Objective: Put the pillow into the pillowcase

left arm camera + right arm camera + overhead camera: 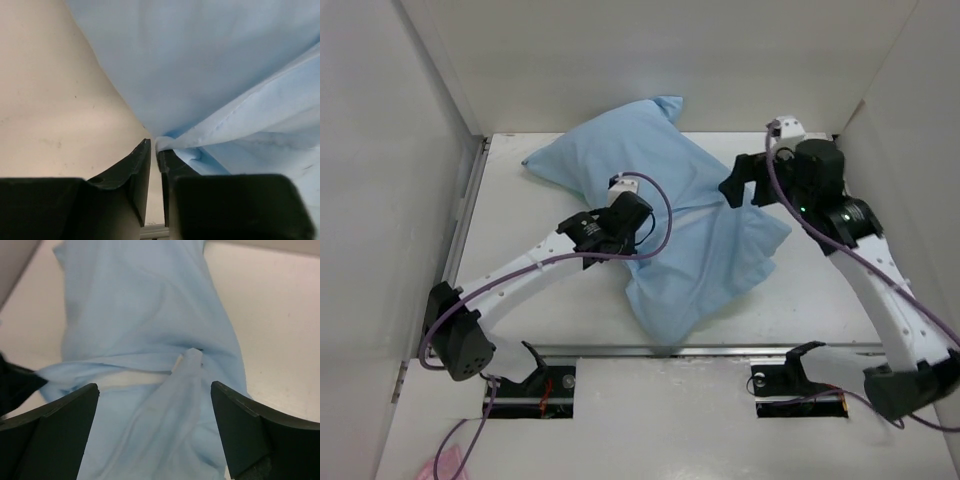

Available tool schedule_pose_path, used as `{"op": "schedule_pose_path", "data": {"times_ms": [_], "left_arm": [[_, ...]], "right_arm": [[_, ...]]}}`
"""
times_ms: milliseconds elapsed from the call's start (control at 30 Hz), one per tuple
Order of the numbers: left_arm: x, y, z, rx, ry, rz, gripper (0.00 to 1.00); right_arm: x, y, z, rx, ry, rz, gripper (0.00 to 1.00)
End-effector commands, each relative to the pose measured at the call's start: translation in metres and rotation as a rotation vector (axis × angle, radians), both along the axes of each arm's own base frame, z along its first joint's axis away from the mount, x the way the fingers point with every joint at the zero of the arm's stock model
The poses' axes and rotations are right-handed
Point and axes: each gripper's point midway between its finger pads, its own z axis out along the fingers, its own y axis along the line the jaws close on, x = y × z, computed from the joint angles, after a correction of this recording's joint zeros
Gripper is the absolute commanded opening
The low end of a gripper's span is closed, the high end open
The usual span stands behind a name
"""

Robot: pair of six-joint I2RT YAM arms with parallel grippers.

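Next, my right gripper takes its far end (222,357) and pulls it straight, because the pillowcase's open edge bunches up into a raised fold away from my left gripper.
The pale blue pillowcase (660,200) lies diagonally across the table, plump and bulging. My left gripper (638,238) is at its left edge. In the left wrist view the left gripper (156,147) is shut on a fold of the pillowcase (210,75). My right gripper (740,185) is open, hovering over the pillowcase's right edge. In the right wrist view the right gripper (155,387) stands open and empty above the pillowcase (145,305). A thin white strip of the pillow (132,379) shows in a gap in the cloth. The rest of the pillow is hidden inside.
The white table (520,290) is boxed in by white walls on the left (390,180), back and right. A metal rail (720,350) runs along its near edge, with the arm bases below it.
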Motion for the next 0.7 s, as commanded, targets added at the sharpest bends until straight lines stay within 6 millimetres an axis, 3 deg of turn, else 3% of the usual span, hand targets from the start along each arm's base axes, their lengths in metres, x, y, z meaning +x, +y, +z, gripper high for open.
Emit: {"op": "schedule_pose_path", "data": {"times_ms": [0,67,167,233,367,400,433,500,533,567,600,667], "left_arm": [[0.015,-0.005,0.040,-0.041,-0.110,-0.010,0.12],[0.020,-0.008,0.045,-0.036,-0.127,-0.028,0.37],[0.029,-0.025,0.052,-0.058,-0.145,-0.080,0.64],[0.037,-0.037,0.050,-0.050,-0.155,-0.117,0.69],[0.055,-0.065,0.051,-0.058,-0.173,-0.188,0.73],[0.059,-0.074,0.059,-0.078,-0.186,-0.209,0.73],[0.064,-0.081,0.052,-0.070,-0.177,-0.225,0.73],[0.070,-0.093,0.051,-0.078,-0.183,-0.259,0.67],[0.075,-0.100,0.061,-0.091,-0.202,-0.273,0.62],[0.076,-0.108,0.055,-0.083,-0.191,-0.283,0.54],[0.080,-0.112,0.057,-0.083,-0.203,-0.289,0.34],[0.089,-0.121,0.061,-0.084,-0.216,-0.296,0.09]], "right_arm": [[-0.042,-0.005,0.043,0.026,-0.129,0.068,0.99],[-0.059,-0.011,0.028,0.017,-0.077,0.065,0.99],[-0.067,-0.020,-0.014,-0.021,0.059,0.019,0.95],[-0.069,-0.021,-0.038,-0.030,0.120,0.002,0.91],[-0.054,-0.005,-0.061,0.032,0.126,0.022,0.77],[-0.041,0.001,-0.061,0.066,0.105,0.012,0.72],[-0.036,0.004,-0.063,0.073,0.098,0.020,0.72],[-0.023,0.013,-0.072,0.094,0.101,0.029,0.72],[-0.020,0.018,-0.073,0.103,0.102,0.049,0.71],[-0.021,0.026,-0.079,0.111,0.114,0.081,0.69],[-0.018,0.029,-0.083,0.116,0.112,0.091,0.64],[-0.014,0.038,-0.095,0.128,0.128,0.114,0.32]]}}
